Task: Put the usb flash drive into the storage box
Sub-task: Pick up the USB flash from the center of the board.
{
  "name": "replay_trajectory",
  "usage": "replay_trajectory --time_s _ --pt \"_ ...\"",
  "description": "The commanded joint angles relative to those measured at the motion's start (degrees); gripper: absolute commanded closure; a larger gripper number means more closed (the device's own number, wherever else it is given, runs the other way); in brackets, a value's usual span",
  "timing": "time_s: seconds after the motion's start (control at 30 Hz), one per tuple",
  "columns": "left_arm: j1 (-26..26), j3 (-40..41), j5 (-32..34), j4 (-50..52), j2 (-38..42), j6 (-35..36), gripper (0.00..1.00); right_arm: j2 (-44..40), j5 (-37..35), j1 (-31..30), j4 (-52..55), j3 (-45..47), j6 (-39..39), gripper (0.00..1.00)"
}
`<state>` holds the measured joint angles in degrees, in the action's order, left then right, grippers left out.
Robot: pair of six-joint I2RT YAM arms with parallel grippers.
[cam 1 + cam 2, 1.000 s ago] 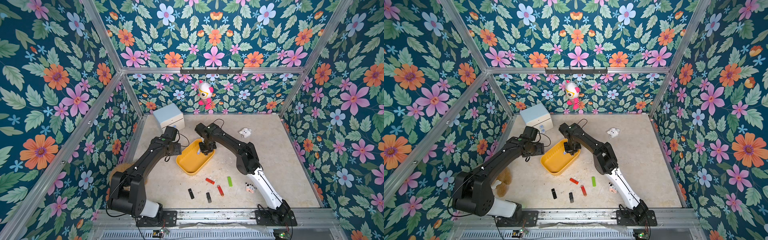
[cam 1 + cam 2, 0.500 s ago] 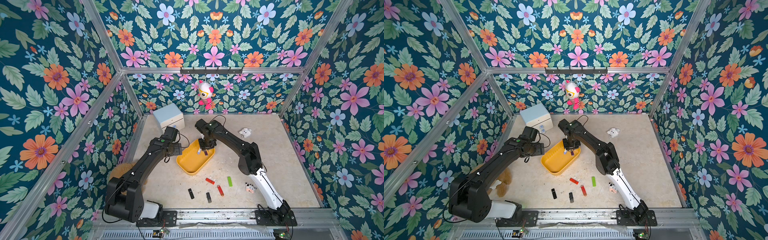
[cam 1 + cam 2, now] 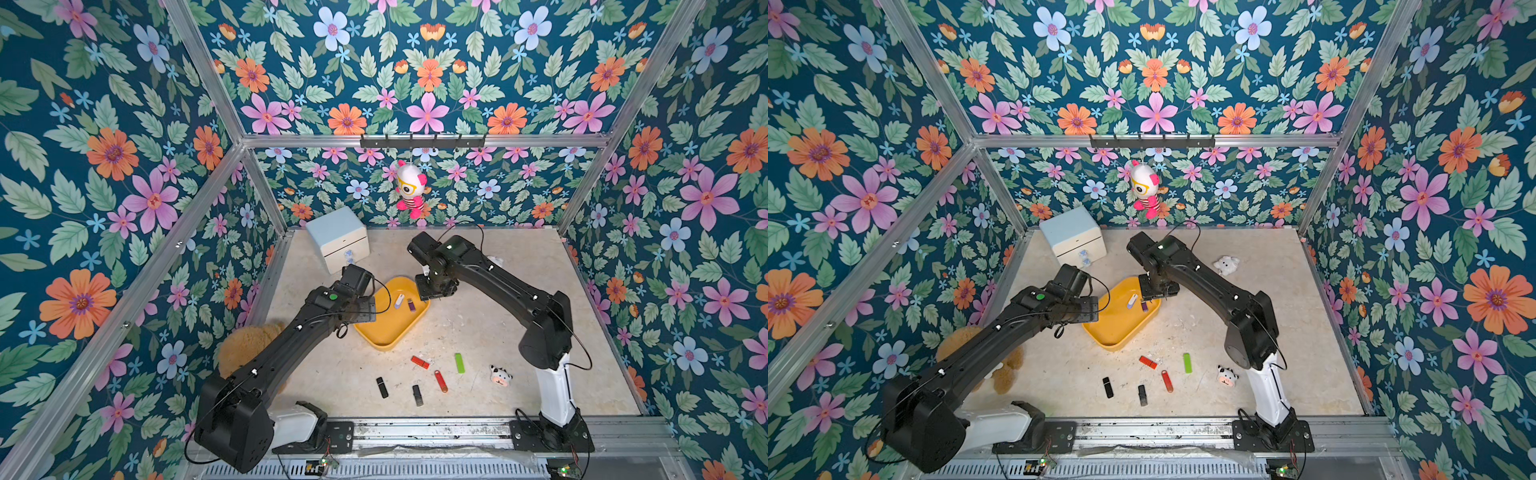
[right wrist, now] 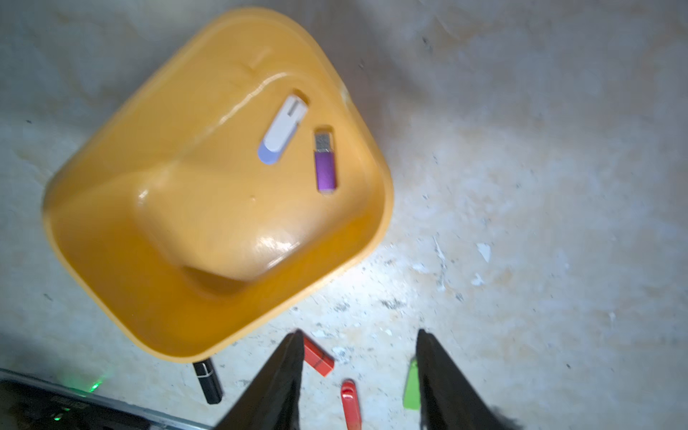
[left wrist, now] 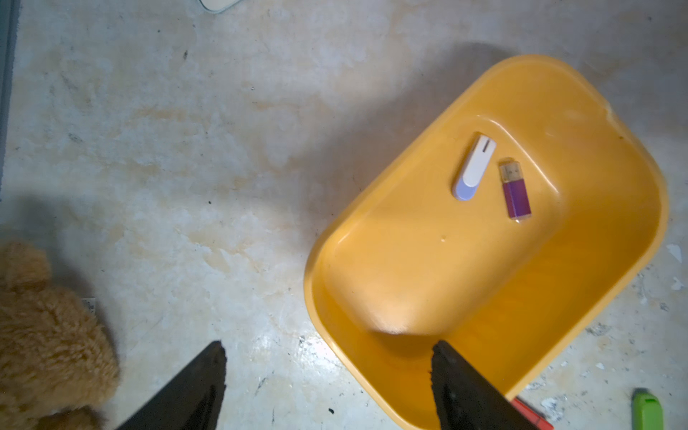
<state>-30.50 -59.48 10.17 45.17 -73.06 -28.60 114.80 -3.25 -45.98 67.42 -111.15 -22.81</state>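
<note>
The robot's right gripper should next close on the middle (image 3: 459,363) (image 4: 412,385) of the green usb flash drive, the one that is between the slim red drive and the cow figure.
The yellow storage box (image 3: 376,338) (image 3: 1106,341) sits mid-table. On its floor a purple usb flash drive (image 3: 411,306) (image 4: 325,163) (image 5: 515,193) lies beside a white-and-lavender one (image 3: 399,301) (image 4: 283,128) (image 5: 474,167). My right gripper (image 3: 432,291) (image 4: 359,338) hovers over the box's far end, open and empty. My left gripper (image 3: 361,309) (image 5: 329,353) is open at the box's left side, one finger over the box and the other over the table, holding nothing.
Several loose drives lie in front of the box: red (image 3: 419,362), green (image 3: 459,363), slim red (image 3: 441,381), two black (image 3: 382,387). A white cabinet (image 3: 338,239) stands back left, a brown teddy (image 3: 249,345) under the left arm, a cow figure (image 3: 500,376) front right.
My right gripper has opened and risen off the box floor, leaving the purple drive lying there. My left gripper has opened a little wider.
</note>
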Motion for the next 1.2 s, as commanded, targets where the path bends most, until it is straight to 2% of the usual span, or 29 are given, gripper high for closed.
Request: replay_trajectory --time_s 0.0,0.3,0.47,0.7,1.17 --pt "-3.06 0.2 2.68 2.69 0.84 -4.74 0.11 -6.26 -2.68 -0.57 -3.27 9.39 -2.38 0.44" --pt "-10.71 3.22 4.81 7.37 7.22 -12.46 0.11 -19.25 -1.26 -3.3 -11.51 34.65 -7.42 0.43" --pt "-15.67 5.3 5.38 7.7 8.89 -17.18 0.11 -22.19 0.99 -4.14 -16.34 42.77 -9.12 0.43" --pt "-20.94 8.84 4.19 7.23 10.21 -23.04 0.1 -22.24 2.71 -4.42 -19.88 49.02 -9.96 0.45" --pt "-30.39 15.85 2.53 2.45 8.62 -33.66 0.1 -17.28 4.32 -4.45 -24.69 52.27 -10.08 0.51"
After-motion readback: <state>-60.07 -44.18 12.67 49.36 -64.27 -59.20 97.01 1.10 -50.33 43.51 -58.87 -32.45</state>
